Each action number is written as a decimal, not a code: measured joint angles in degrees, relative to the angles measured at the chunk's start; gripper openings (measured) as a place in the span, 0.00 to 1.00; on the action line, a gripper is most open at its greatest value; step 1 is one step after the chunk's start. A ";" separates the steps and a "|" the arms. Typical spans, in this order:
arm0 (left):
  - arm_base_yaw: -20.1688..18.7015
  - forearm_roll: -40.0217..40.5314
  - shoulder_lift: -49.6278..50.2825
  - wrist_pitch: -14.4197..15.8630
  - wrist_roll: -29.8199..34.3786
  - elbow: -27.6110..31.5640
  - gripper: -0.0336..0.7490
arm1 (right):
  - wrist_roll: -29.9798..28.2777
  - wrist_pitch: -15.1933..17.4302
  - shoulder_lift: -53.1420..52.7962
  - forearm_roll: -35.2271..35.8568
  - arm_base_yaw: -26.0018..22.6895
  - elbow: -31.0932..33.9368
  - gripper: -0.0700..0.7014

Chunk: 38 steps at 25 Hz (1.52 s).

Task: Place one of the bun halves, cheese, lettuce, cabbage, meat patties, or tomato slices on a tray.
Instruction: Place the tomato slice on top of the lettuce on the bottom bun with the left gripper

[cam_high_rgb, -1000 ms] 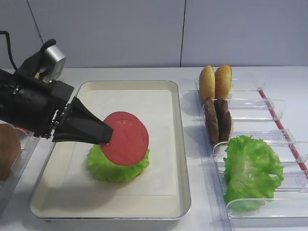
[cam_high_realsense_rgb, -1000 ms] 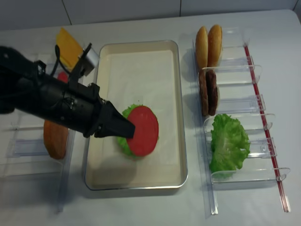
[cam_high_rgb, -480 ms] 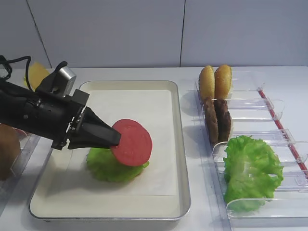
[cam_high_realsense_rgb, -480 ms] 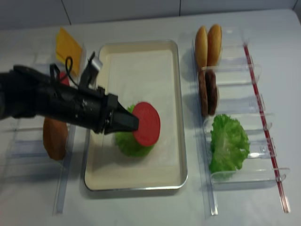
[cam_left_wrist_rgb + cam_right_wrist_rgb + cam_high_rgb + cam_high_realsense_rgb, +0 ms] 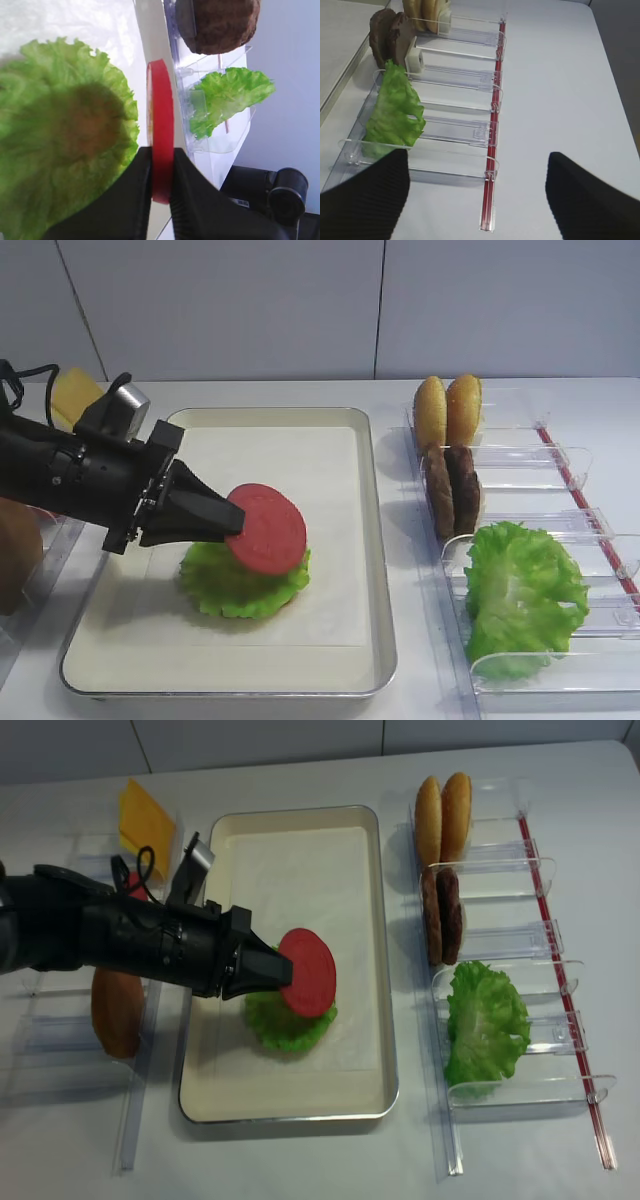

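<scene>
I will let go of the red tomato slice, tilted just above the lettuce now, with my left gripper on the middle of the ruffled lettuce leaf (image 5: 294, 995) (image 5: 82, 120) on the cream tray.
My left gripper (image 5: 232, 525) (image 5: 161, 162) (image 5: 281, 968) is shut on a red tomato slice (image 5: 268, 530) (image 5: 160, 130) (image 5: 309, 971), held tilted just above a ruffled lettuce leaf (image 5: 243, 582) (image 5: 60, 140) (image 5: 285, 1025) that lies on the cream tray (image 5: 375, 540) (image 5: 384, 1010). In the right wrist view my right gripper (image 5: 477, 195) stands open above the bare table, nothing between its fingers; it does not show in the high views. Bun halves (image 5: 447, 410) (image 5: 444, 812), meat patties (image 5: 452, 490) (image 5: 442, 916) and more lettuce (image 5: 520, 600) (image 5: 485, 1020) (image 5: 395, 112) sit in clear holders on the right. Yellow cheese (image 5: 146, 818) is at the far left.
Clear plastic holders (image 5: 520, 950) with a red strip (image 5: 492, 140) line the right side of the tray. On the left, another holder carries a brown bun (image 5: 116, 1012) beside my left arm. The tray's far half shows only its paper liner (image 5: 300, 870).
My left gripper has drawn the tomato slice lower and a little left, closer over the lettuce leaf on the tray. Its grip has stayed shut.
</scene>
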 joint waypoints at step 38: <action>2.25 1.44 3.81 1.58 0.77 0.00 0.12 | 0.00 0.00 0.00 0.13 0.00 0.00 0.82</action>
